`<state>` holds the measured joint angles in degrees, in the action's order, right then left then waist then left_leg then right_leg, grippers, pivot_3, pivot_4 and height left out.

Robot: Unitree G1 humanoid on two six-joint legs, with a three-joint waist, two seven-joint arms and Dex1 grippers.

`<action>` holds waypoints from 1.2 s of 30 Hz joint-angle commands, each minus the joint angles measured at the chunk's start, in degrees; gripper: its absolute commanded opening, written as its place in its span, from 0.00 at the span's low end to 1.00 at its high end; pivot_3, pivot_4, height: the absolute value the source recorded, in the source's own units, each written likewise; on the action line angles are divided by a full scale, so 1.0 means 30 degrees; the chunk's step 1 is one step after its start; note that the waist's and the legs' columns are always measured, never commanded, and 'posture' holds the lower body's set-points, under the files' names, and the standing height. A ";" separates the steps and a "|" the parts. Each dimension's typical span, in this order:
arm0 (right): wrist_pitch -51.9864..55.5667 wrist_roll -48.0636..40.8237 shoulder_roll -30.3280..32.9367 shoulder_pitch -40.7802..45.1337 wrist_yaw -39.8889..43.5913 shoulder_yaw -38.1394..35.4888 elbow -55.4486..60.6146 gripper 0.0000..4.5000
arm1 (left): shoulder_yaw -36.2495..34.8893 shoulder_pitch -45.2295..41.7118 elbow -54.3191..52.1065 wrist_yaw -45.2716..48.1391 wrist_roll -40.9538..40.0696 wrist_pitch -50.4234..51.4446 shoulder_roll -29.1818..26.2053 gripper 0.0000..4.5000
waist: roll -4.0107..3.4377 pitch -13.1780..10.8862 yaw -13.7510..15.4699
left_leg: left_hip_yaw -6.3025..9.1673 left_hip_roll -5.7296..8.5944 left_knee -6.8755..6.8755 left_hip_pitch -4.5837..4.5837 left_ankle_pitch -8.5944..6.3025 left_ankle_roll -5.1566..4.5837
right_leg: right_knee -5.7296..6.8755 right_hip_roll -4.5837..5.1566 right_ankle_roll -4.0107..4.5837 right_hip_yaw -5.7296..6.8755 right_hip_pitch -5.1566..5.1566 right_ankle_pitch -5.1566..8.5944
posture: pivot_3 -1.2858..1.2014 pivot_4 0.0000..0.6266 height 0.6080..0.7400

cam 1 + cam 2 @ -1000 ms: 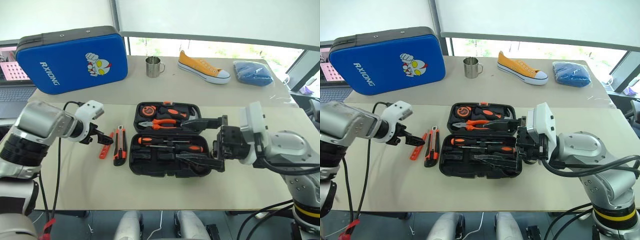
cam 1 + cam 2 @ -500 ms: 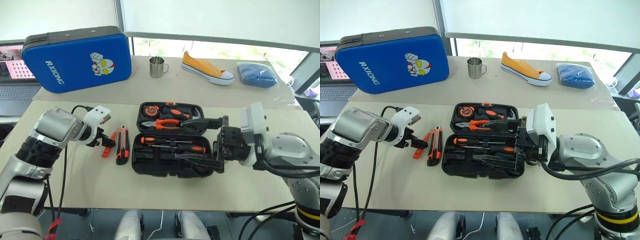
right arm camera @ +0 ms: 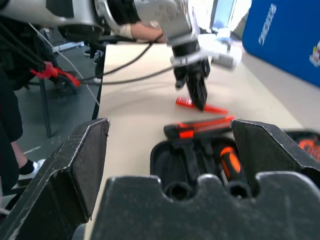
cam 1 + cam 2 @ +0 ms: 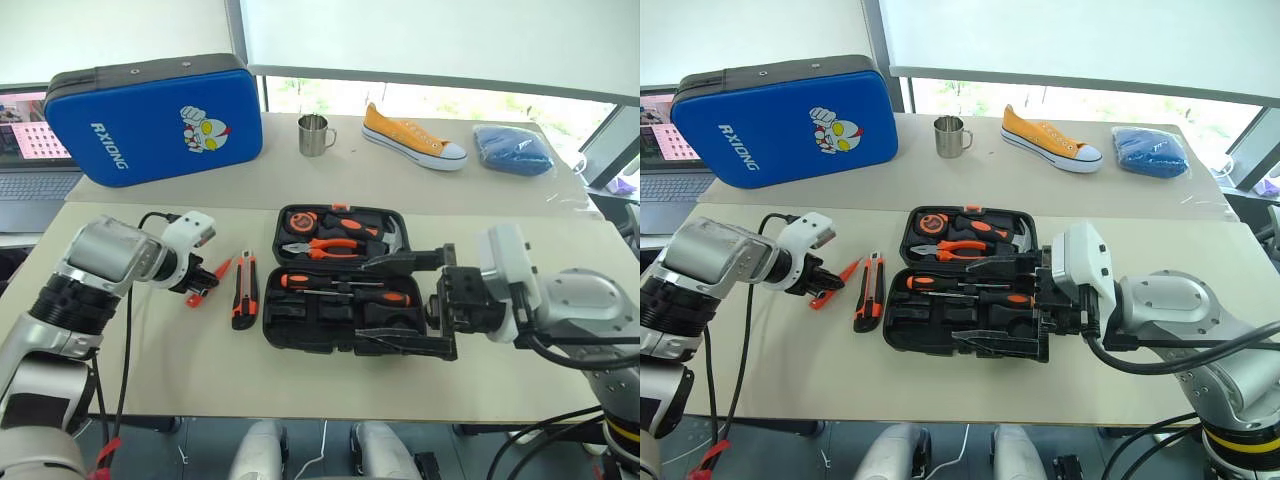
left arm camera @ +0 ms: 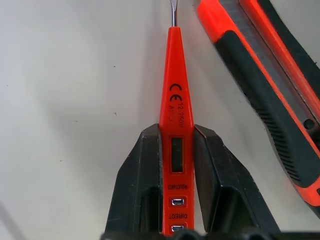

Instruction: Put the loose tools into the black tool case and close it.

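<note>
Next, I release the slim orange tool from my left gripper in the case's near half (image 4: 309,300), in front of the screwdrivers.
The black tool case (image 4: 271,322) lies open at the table's middle. Two screwdrivers (image 4: 345,284) rest in its near half. Pliers, a tape measure and a hammer sit in its far half. The orange-black utility knife (image 4: 243,290) lies on the table just left of the case. Left of the knife, my left gripper (image 4: 200,285) is shut on the slim orange tool (image 5: 175,100), low over the tabletop, with the black fingers (image 5: 140,185) clamping its body. My right gripper (image 4: 402,303) stands wide open over the case's right end.
On the far table stand a large blue padded case (image 4: 150,120), a metal cup (image 4: 313,134), an orange shoe (image 4: 412,137) and a blue cloth bundle (image 4: 510,148). A laptop (image 4: 30,180) sits at the far left. Bare tabletop lies left of and in front of the case.
My left gripper's fingers have closed on the slim orange tool, and the tool has shifted slightly left, away from the knife. The right gripper stays open over the case.
</note>
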<state>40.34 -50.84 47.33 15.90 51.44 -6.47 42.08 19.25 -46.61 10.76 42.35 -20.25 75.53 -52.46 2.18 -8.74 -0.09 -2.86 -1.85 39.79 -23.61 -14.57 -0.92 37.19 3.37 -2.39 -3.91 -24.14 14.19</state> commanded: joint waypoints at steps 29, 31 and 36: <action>-0.0251 -0.0683 0.1629 -0.5028 -0.1476 -0.3596 0.2311 1.00 | 0.7380 -0.4537 -0.4232 1.2768 0.6202 -0.9436 0.3921 0.09 | 0.0060 -0.0033 0.0070 | 0.0005 0.0005 0.0069 -0.0150 -0.0001 -0.0008 | -0.0041 -0.0021 -0.0029 0.0021 -0.0042 -0.0011 | 0.52 0.24 0.99; -0.0308 -0.0670 0.1629 -0.5095 -0.1670 -0.3572 0.2361 1.00 | 0.7250 -0.4365 -0.4464 1.2861 0.5935 -0.8934 0.4155 0.09 | 0.0059 -0.0033 0.0078 | 0.0044 0.0007 0.0074 -0.0151 -0.0001 -0.0008 | -0.0042 -0.0017 -0.0031 0.0021 -0.0038 -0.0011 | 0.52 0.24 0.99; -0.0356 -0.0621 0.1593 -0.5023 -0.1992 -0.3419 0.2380 1.00 | 0.7443 -0.4008 -0.4365 1.2607 0.6349 -0.9652 0.4466 0.09 | 0.0059 -0.0033 0.0141 | 0.0068 0.0009 0.0083 -0.0153 -0.0001 -0.0008 | -0.0043 -0.0014 -0.0034 0.0021 -0.0035 -0.0010 | 0.52 0.24 0.99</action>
<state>40.26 -51.99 52.08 0.72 45.95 -15.33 47.86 41.72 -58.89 -1.57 80.47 -2.17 48.35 -39.10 2.35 -8.84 0.33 -2.65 -1.82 40.04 -24.07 -14.57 -0.94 37.06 3.33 -2.49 -3.85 -24.25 14.15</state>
